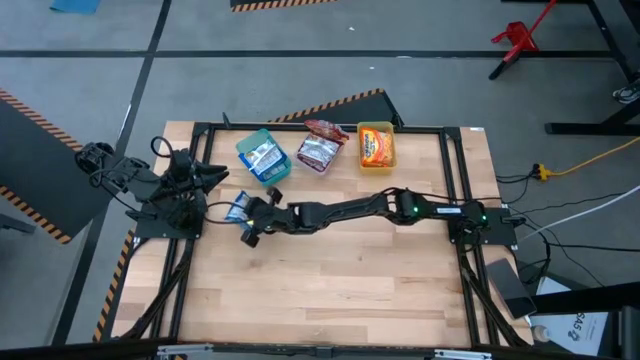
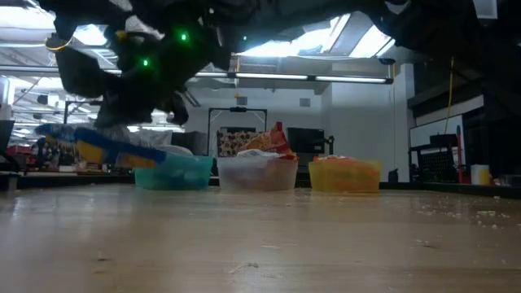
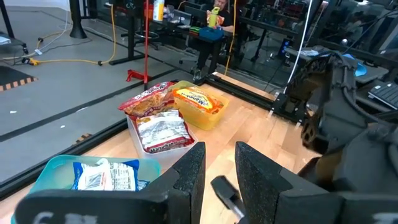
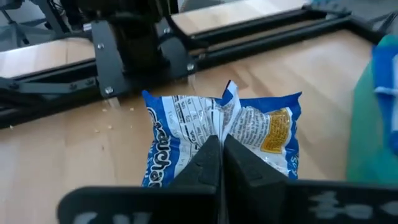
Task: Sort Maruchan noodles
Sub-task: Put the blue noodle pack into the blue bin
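Observation:
Next, I set the blue packet with my right gripper on the bare wood (image 1: pixel 244 194) just in front of the green bin. The blue packet is raised over the table now.
My right gripper (image 4: pixel 221 152) reaches across the table from the right and is shut on a blue noodle packet (image 4: pixel 217 124), seen near the left side (image 1: pixel 238 208) and raised in the low view (image 2: pixel 106 146). Behind it, along the far edge, stand three bins on their bases. The green bin (image 1: pixel 262 157) holds blue packets, the clear bin (image 1: pixel 320 148) red ones, and the yellow bin (image 1: pixel 376 145) orange ones. My left gripper (image 3: pixel 219 177) waits open at the left edge (image 1: pixel 205 177), touching nothing. My right gripper pinches the blue packet between its two fingers at the middle of the packet's upper face (image 4: pixel 225 115), where the plastic is bunched into a crease along the back seam. The fingers come slanting down from the table's right. The packet is lifted clear of the table, lying nearly flat and slightly tilted (image 2: pixel 130 153).
The left arm's base (image 4: pixel 130 43) stands just beyond the held packet. The black frame rails (image 1: pixel 455 170) run along the table's sides. Bare wood (image 1: pixel 330 280) lies across the near half of the table. Crumbs (image 2: pixel 480 216) are scattered on the tabletop.

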You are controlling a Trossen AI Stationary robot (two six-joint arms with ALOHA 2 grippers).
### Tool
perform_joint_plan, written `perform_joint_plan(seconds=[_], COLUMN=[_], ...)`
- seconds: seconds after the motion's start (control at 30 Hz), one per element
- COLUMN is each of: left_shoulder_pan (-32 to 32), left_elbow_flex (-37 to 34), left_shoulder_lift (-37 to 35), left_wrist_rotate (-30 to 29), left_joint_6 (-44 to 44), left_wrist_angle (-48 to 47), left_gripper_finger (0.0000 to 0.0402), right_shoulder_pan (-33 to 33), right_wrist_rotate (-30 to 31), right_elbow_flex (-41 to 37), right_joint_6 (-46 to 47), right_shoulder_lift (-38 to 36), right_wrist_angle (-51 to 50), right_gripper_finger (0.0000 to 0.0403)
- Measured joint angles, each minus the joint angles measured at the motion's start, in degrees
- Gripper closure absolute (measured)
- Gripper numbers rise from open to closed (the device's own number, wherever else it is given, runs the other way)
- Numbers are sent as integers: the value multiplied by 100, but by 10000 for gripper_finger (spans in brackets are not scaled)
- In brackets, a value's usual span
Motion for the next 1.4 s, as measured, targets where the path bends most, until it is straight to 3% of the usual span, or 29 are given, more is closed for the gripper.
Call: perform_joint_plan(seconds=[0.57,0.83,0.93,1.07,1.23,1.4], left_shoulder_pan=[2,0,0,0,0,0], left_elbow_flex=[0,0,0,0,0,0], left_shoulder_lift=[-2,-2,-2,-2,-2,-4], left_wrist_rotate=[-176,-177,-172,-170,-162,-162], left_joint_6=[5,87,101,103,103,103], left_wrist_angle=[4,4,0,-3,-3,-2], left_gripper_finger=[319,319,319,319,319,319], right_shoulder_pan=[-892,-994,-870,-724,-710,-726], right_wrist_rotate=[58,-1285,-1303,-924,-876,-825], right_elbow_flex=[29,-32,-368,-883,-1616,-2180], right_joint_6=[-921,-897,-941,-1161,-1066,-1046], right_shoulder_lift=[-819,-730,-704,-704,-708,-710], right_wrist_angle=[-549,-652,-496,240,1343,2331], right_gripper_finger=[403,391,357,283,191,157])
